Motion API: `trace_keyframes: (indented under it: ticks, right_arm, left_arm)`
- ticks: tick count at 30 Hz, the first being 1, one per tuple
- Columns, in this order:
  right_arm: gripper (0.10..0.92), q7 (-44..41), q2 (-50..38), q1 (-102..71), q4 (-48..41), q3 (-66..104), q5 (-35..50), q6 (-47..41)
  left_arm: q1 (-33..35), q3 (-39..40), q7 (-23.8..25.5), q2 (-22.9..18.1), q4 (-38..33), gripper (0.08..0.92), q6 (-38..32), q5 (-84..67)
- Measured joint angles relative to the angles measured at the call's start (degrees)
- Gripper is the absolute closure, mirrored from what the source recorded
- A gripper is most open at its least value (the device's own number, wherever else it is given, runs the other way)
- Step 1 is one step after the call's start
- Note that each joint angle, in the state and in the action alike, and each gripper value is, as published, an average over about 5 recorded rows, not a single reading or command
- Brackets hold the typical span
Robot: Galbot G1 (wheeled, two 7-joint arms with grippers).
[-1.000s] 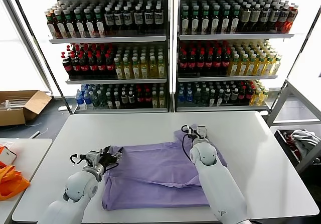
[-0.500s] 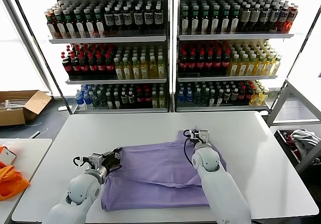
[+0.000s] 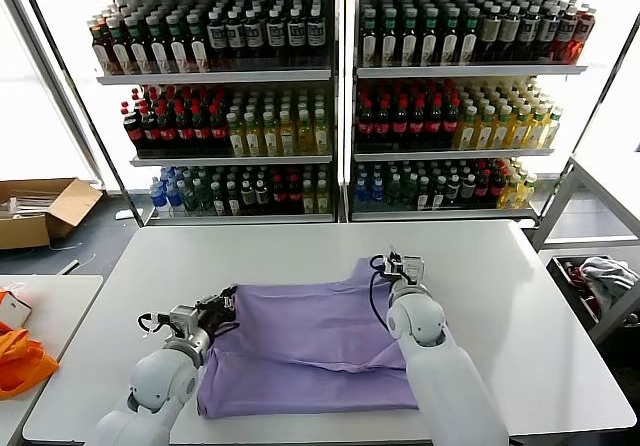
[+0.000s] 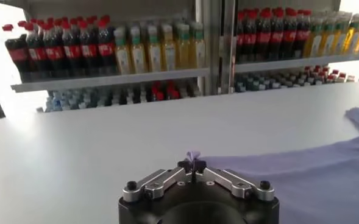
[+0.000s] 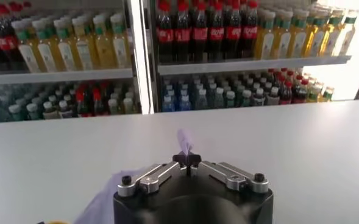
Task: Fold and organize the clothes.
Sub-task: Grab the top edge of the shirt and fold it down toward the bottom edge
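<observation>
The left gripper should release the lavender t-shirt's corner around the middle of the shirt's edge [image 3: 220, 341] facing the cardboard box.
The lavender t-shirt [image 3: 310, 341] lies spread on the white table [image 3: 300, 251], its print not showing. My left gripper [image 3: 222, 304] is shut on the shirt's far left corner; the left wrist view shows a tuft of fabric [image 4: 193, 156] pinched between the closed fingertips of this gripper [image 4: 192, 165]. My right gripper [image 3: 400, 264] is shut on the shirt's far right corner; the right wrist view shows a strip of fabric [image 5: 184, 140] sticking up from the closed tips of that gripper [image 5: 186, 161]. Both corners are lifted slightly off the table.
Shelves of bottles [image 3: 330, 96] stand behind the table. An orange fabric item [image 3: 20, 361] lies on a side table at the left. A cardboard box [image 3: 45, 211] sits on the floor at the left. A bin with cloth [image 3: 600, 281] stands at the right.
Both grippers have moved up with the shirt's corners and slightly apart. The left gripper has shifted a little left.
</observation>
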Motion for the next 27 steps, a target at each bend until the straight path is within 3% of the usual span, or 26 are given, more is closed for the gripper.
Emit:
trace_keyframes:
  ticks: [27]
  right_arm:
    - [0.914, 1.9, -0.8, -27.6, 27.1, 8.5, -2.1, 1.8]
  left_arm:
    - [14.9, -3.3, 3.3, -1.6, -10.6, 0.916, -7.2, 8.4]
